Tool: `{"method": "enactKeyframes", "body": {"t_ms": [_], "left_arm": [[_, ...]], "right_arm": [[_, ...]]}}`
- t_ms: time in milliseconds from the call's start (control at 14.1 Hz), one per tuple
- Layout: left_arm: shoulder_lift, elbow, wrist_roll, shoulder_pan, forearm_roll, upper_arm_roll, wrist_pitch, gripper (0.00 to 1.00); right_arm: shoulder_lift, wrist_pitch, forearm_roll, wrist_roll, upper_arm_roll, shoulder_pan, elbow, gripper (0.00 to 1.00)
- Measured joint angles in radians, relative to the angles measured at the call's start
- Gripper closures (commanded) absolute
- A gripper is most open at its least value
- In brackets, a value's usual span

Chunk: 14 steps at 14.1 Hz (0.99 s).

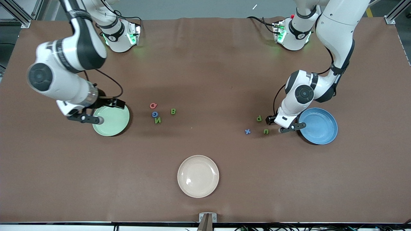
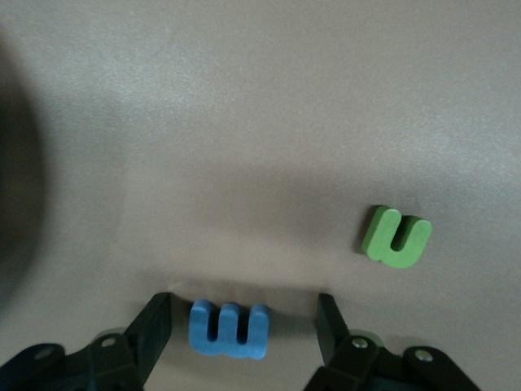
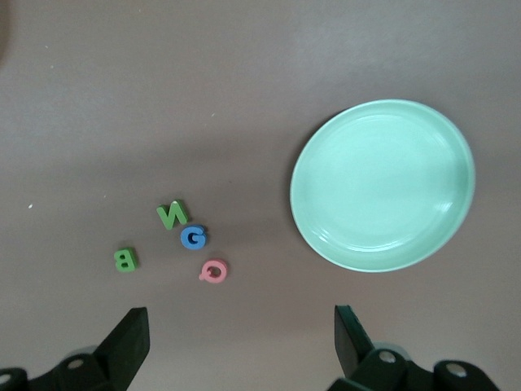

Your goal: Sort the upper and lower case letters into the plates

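My right gripper is to go next to the pink Q beside the blue G and close on the sides of the pink Q's ring (image 1: 153,105) (image 3: 213,271).
My left gripper (image 1: 282,125) is down at the table beside the bright blue plate (image 1: 319,125). It is open, and a blue m (image 2: 228,330) lies between its fingers (image 2: 159,319), ungripped. A green n (image 2: 396,236) lies close by (image 1: 266,131), with a green p (image 1: 259,118) and a blue x (image 1: 247,131). A pink Q (image 1: 153,105), blue G (image 1: 154,114), green N (image 1: 157,120) and green B (image 1: 173,111) lie grouped mid-table. My right gripper (image 1: 99,110) waits high up by the pale green plate (image 1: 112,123), open and empty (image 3: 240,314).
A cream-white plate (image 1: 198,176) sits nearest the front camera, mid-table. The two arm bases (image 1: 120,35) (image 1: 293,35) stand along the table's edge farthest from the front camera. Both coloured plates hold nothing that I can see.
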Motion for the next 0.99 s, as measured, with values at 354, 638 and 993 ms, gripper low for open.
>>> {"method": "enactKeyframes", "body": {"t_ms": [354, 638, 993], "left_arm": [[-0.005, 0.001, 0.000, 0.000, 0.000, 0.000, 0.006, 0.57], [-0.013, 0.000, 0.000, 0.000, 0.000, -0.001, 0.005, 0.74], [-0.026, 0.002, 0.010, 0.007, 0.030, 0.000, -0.049, 0.79]], "right_arm": [[-0.010, 0.396, 0.000, 0.096, 0.000, 0.123, -0.282, 0.00], [0.053, 0.571, 0.000, 0.144, 0.000, 0.178, -0.366, 0.00], [0.188, 0.727, 0.000, 0.166, -0.001, 0.219, -0.385, 0.04]]}}
